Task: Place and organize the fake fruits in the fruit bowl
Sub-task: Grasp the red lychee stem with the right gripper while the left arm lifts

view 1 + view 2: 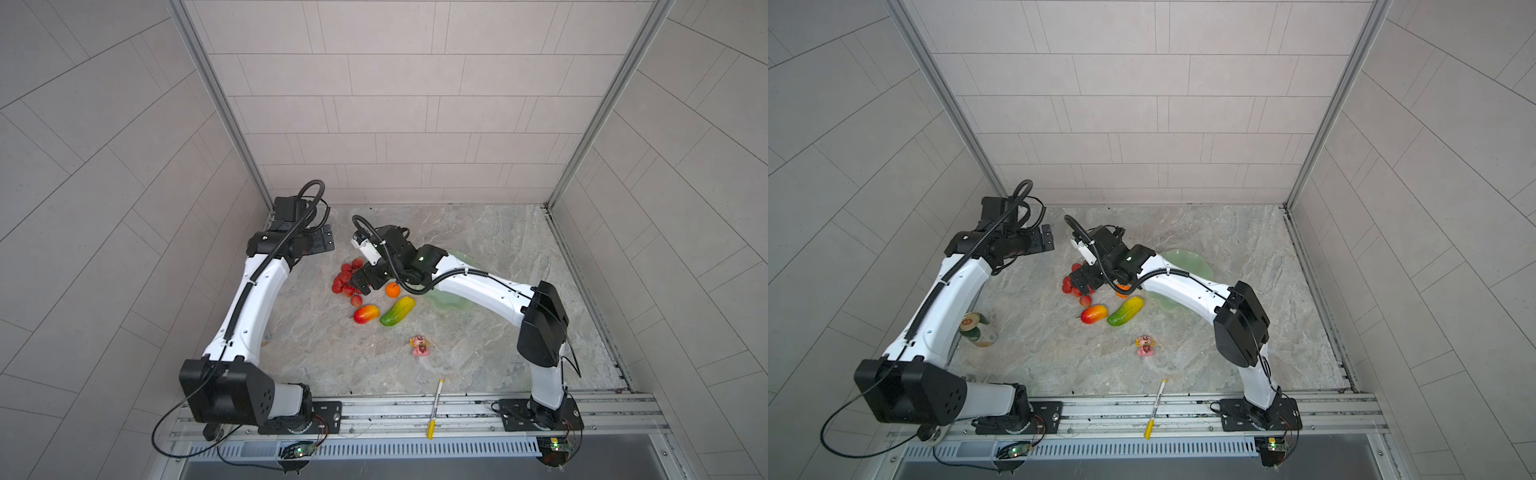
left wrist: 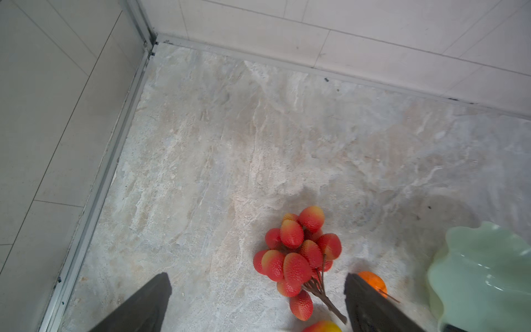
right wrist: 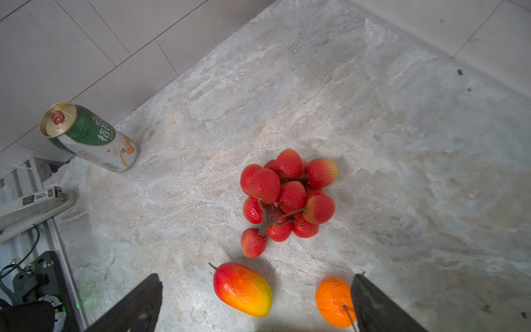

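Note:
The red lychee bunch's thick brown stem (image 1: 353,293) (image 3: 264,225) should be my right gripper's next stop, and it should close there, on the side of the stem near the mango.
The red lychee bunch (image 1: 343,280) (image 3: 287,195) lies on the stone table. An orange (image 1: 392,290) sits to its right, with a red-yellow mango (image 1: 366,313) and a green-to-yellow fruit (image 1: 397,311) nearer the front. The mint fruit bowl (image 1: 1187,259) stands right of them, partly under my right arm, and no fruit shows in it. My right gripper (image 1: 365,284) (image 3: 255,277) hangs open over the lychees' right edge, holding nothing. The orange (image 3: 333,301) is beside one finger. My left gripper (image 1: 323,242) (image 2: 257,277) is raised at the back left, open and empty.
A pink figurine (image 1: 420,345) stands in front of the fruits. A yellow-and-white pen (image 1: 435,409) lies across the front rail. A green drink can (image 1: 978,328) stands by the left arm near the left wall. Tiled walls close the left, back and right.

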Robot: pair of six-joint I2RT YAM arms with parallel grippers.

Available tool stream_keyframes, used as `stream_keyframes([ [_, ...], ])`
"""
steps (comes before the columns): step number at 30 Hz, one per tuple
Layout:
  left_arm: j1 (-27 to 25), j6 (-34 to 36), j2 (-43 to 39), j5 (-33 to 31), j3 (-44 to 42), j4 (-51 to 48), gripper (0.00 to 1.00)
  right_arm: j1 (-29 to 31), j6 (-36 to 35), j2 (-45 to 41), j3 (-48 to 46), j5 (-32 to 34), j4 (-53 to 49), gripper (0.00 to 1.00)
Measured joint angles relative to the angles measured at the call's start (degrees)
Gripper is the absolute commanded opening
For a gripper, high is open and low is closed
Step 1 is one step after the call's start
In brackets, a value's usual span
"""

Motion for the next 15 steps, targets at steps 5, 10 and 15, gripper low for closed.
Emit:
stream_keyframes([
  [5, 0.04, 3.1, -1.99, 2.23, 3.1, -8.0, 1.0, 0.0, 4.96, 3.61, 0.63, 0.44, 0.85, 0.9],
  [10, 0.13, 4.57, -2.49, 5.16, 2.49, -12.33, 1.0, 0.15, 7.74, 8.87, 5.7, 1.38, 0.09, 0.77],
  [15, 0.13, 4.83, -2.47, 6.95, 1.36, -14.08, 1.0, 0.46, 9.94, 12.09, 9.62, 2.16, -0.94, 0.53],
])
